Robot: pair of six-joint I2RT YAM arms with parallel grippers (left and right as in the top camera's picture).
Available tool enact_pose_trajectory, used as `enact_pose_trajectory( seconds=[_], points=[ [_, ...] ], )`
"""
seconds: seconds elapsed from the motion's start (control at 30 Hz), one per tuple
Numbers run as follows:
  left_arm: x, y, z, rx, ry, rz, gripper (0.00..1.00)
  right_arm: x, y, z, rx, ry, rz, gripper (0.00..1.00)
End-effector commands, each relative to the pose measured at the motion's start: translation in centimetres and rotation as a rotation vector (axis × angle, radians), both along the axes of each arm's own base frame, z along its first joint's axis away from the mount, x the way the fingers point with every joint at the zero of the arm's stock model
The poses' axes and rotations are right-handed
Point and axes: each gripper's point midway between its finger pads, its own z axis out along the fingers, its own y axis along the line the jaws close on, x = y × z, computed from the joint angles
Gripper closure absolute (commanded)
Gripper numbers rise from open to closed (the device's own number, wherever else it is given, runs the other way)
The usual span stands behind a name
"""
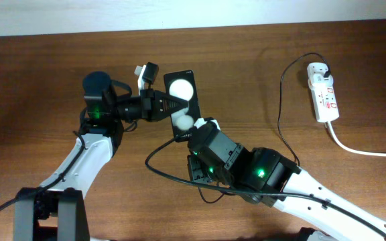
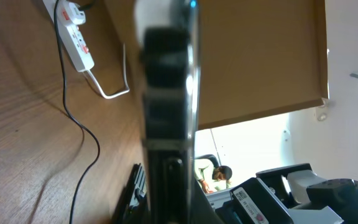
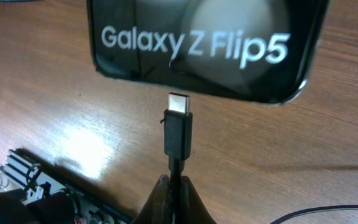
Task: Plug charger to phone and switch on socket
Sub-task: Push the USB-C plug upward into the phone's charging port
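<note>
Next, my left gripper releases the black phone on the wooden table (image 1: 194,124) below my right gripper's tip. The phone is now held off the table.
The black phone (image 1: 183,100) with two white blobs is held off the table by my left gripper (image 1: 173,104), which is shut on its edge. In the left wrist view the phone (image 2: 166,106) fills the middle, seen edge-on. In the right wrist view the phone's end (image 3: 204,46) reads "Galaxy Z Flip5". My right gripper (image 3: 178,190) is shut on the charger's black connector (image 3: 178,127), whose metal tip sits just below the phone's end, a small gap apart. The charger cable (image 1: 283,100) runs to the white socket (image 1: 322,92) at the far right.
The socket's thick white cord (image 1: 360,150) trails off the right edge. The charger cable loops under my right arm (image 1: 246,167) near the middle front. The wooden table's far edge meets a white wall at the top.
</note>
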Motion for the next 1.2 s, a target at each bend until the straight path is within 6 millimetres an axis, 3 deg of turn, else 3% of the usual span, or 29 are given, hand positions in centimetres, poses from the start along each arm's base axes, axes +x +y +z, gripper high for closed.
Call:
enact_pose_trajectory(
  seconds=[0.0,0.83,1.17],
  points=[
    [-0.5,0.2,0.8,-0.008,-0.048,-0.036,1.00,0.3,-0.1,0.0,-0.006,-0.013,-0.017,0.96],
    [-0.8,0.2,0.8,-0.010,-0.085,-0.056,1.00,-0.1,0.1,1.2,0.035,-0.025,0.007,0.96],
    [-1.7,0.2,1.0,-0.019,-0.084,-0.109,1.00,0.8,-0.1,1.7,0.035,-0.075,-0.023,0.96]
  ],
)
